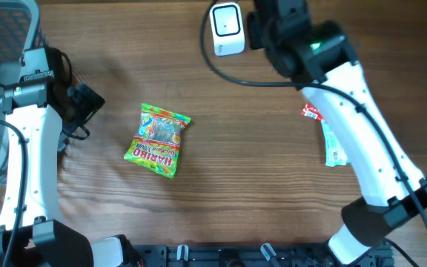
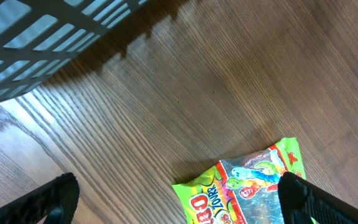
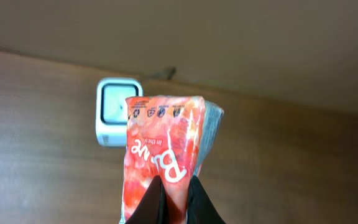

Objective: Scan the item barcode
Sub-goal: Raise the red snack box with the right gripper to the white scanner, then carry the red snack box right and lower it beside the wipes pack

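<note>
The robot's right gripper will release the red snack packet on the bare table [image 1: 302, 134] beside the white and red packet.
In the right wrist view my right gripper [image 3: 178, 182] is shut on the lower end of a red snack packet [image 3: 166, 134] with white lettering, which stands up in front of the camera. Just behind the packet is the white barcode scanner [image 3: 118, 111], its window facing the packet. From overhead the scanner [image 1: 227, 28] sits at the table's far edge and the right arm's head [image 1: 276, 30] is just to its right; the packet is hidden under the arm. My left gripper [image 1: 87, 104] is open and holds nothing.
A green Haribo bag [image 1: 158, 139] lies flat left of centre, and the left wrist view shows it [image 2: 247, 186] between the open left fingers. A white and red packet [image 1: 328, 137] lies beside the right arm. The right arm's black cable [image 1: 236, 76] curves above the table. A grey mesh basket [image 2: 36, 37] stands at the left.
</note>
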Robot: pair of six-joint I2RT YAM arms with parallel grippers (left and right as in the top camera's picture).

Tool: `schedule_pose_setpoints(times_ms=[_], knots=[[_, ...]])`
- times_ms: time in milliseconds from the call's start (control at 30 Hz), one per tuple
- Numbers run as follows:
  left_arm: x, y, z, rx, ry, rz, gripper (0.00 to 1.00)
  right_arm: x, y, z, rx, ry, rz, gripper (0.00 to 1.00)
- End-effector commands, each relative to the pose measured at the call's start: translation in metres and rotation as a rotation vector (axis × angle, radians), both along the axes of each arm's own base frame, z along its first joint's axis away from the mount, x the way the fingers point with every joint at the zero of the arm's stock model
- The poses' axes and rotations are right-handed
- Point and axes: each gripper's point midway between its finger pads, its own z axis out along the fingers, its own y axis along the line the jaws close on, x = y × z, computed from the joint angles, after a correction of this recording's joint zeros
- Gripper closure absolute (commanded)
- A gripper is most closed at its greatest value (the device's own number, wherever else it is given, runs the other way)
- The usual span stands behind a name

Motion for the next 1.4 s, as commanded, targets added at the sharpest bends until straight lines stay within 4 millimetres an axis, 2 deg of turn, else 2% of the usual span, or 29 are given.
schedule_pose_setpoints(times_ms=[0,233,400,567,900,1033,1100,1367], knots=[[0.0,0.001,-0.002,-0.009,0.004,0.017,0.0,0.021,0.01,-0.021,-0.121,-0.008,-0.001,0.96],[0.0,0.001,-0.002,-0.009,0.004,0.017,0.0,0.067,0.037,-0.094,-0.237,0.032,0.049,0.96],[0.0,0.001,-0.002,-0.009,0.004,0.017,0.0,0.091,0.042,-0.136,-0.33,0.038,0.043,0.96],[0.0,0.001,-0.002,-0.009,0.004,0.017,0.0,0.109,0.052,-0.168,-0.367,0.027,0.061,0.96],[0.0,0.001,-0.002,-0.009,0.004,0.017,0.0,0.13,0.052,-0.205,-0.424,-0.019,0.003,0.96],[0.0,0.001,-0.002,-0.009,0.004,0.017,0.0,0.141,0.057,-0.216,-0.524,-0.039,0.064,0.95],[0.0,0.001,-0.002,-0.009,0.004,0.017,0.0,0.146,0.06,-0.218,-0.56,-0.051,0.087,0.96],[0.0,0.001,-0.002,-0.009,0.004,0.017,0.0,0.155,0.064,-0.202,-0.578,-0.123,0.087,0.96]])
